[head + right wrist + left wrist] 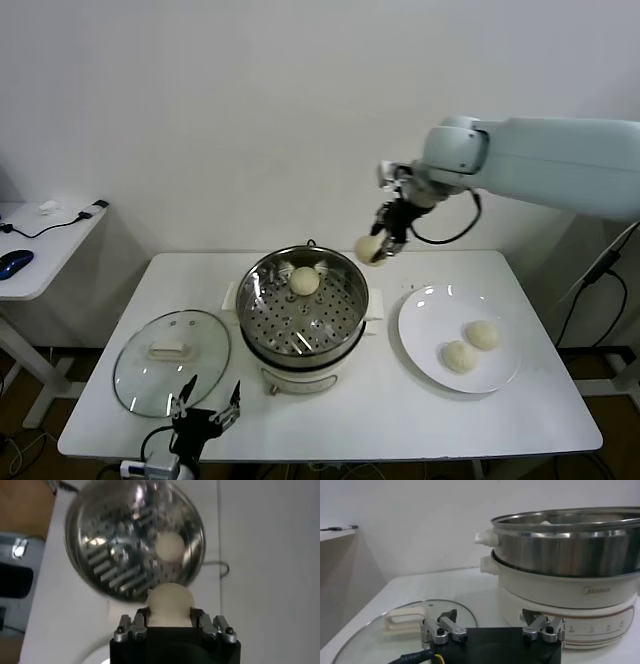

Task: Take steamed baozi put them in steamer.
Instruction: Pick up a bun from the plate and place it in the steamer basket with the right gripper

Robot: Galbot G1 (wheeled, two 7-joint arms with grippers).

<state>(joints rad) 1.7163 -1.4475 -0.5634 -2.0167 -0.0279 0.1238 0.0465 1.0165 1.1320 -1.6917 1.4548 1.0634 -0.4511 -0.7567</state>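
The robot's right gripper needs to release the baozi, held above the table by the steamer's right rim, on the steamer's tray (268,307) (131,507) near the glass lid, next to the baozi already there.
My right gripper (377,248) is shut on a cream-white baozi (370,250) and holds it in the air just beyond the steamer's far right rim. In the right wrist view the held baozi (170,602) sits between the fingers above the steamer (135,540). The shiny steel steamer (255,300) stands mid-table on a white base, with one baozi (305,281) on its perforated tray. Two more baozi (459,356) (483,335) lie on the white plate (430,305). My left gripper (205,410) is open and empty, low at the table's front edge.
A round glass lid (135,380) with a cream handle lies flat left of the steamer, close to my left gripper; it also shows in the left wrist view (395,630). A side desk (40,260) with a mouse and cable stands at the far left.
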